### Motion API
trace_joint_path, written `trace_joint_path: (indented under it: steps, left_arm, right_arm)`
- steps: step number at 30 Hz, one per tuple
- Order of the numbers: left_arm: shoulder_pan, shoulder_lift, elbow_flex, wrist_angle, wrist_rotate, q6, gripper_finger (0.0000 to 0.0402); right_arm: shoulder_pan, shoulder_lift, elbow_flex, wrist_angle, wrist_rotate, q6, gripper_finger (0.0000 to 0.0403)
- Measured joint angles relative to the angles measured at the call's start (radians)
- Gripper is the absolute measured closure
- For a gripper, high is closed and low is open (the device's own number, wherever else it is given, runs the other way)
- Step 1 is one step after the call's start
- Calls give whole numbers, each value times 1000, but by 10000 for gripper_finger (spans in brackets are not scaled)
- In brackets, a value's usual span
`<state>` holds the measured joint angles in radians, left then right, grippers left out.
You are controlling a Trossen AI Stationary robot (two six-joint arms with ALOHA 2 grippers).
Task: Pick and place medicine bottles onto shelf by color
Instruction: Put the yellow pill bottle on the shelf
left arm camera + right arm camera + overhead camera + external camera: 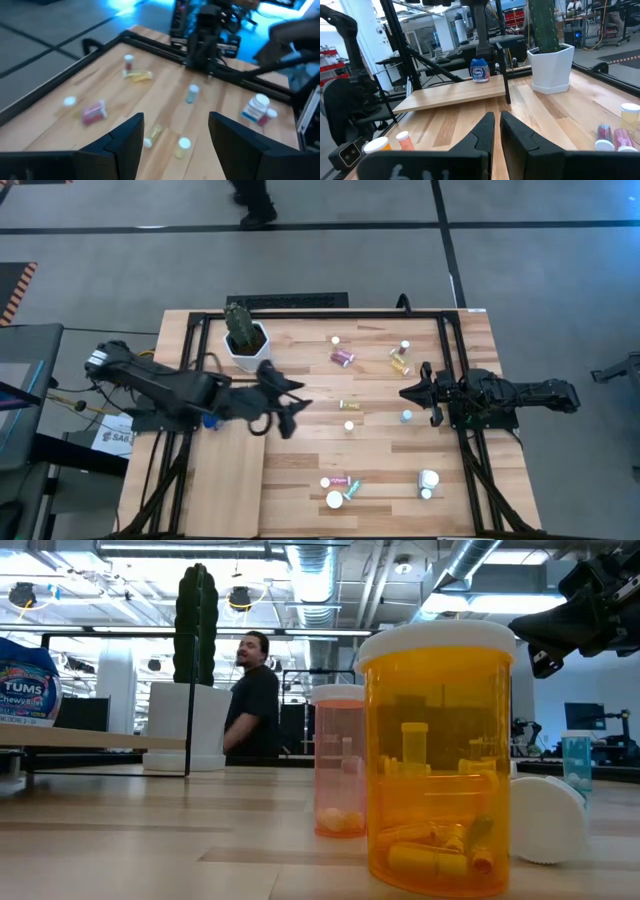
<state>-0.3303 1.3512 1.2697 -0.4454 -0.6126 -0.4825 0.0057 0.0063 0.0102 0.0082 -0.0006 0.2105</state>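
Observation:
My left gripper closes next on the standing yellow bottle's white cap [349,425] [184,143], next to the yellow bottle that is lying on its side.
Several medicine bottles lie scattered on the plank table: a pink one [343,357], amber ones [400,365], yellow ones [350,405], a blue one [406,416] and a cluster near the front edge [340,485]. The shelf [225,475] is a pale board at the table's near left, raised above the table [455,92]. My left gripper [290,405] hovers open and empty over the table's middle, right of the shelf; two yellow bottles [152,135] show on the table between its fingers [176,117]. My right gripper [410,393] waits part open at the right edge [497,120].
A white hexagonal pot with a cactus [246,340] stands at the far left. A blue jar [480,70] stands on the shelf. A black frame [450,320] runs along the table's far and right edges. A person [255,695] stands beyond the table.

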Motion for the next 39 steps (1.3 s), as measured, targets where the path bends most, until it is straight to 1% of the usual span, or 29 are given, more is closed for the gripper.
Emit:
trace_joint_path:
  steps: [6,9,13,19,22,28,32,39]
  left_arm:
    - [91,140,0,186,155,154,193]
    - [129,221,0,271,250,193,194]
    - [154,319,-1,368,330,243,194]
    - [170,432,-1,441,341,304,194]
    - [174,483,-1,491,363,299,194]
    - [173,570,-1,592,347,280,194]
    - [173,599,-1,602,347,239,193]
    - [172,600,-1,554,349,218,193]
  right_arm:
    - [0,0,0,0,0,0,347]
    - [0,0,0,0,0,0,347]
    - [0,0,0,0,0,0,347]
    - [0,0,0,0,0,0,347]
    - [0,0,0,0,0,0,347]
    - [0,0,0,0,0,0,347]
    - [0,0,0,0,0,0,347]
    - [0,0,0,0,0,0,347]
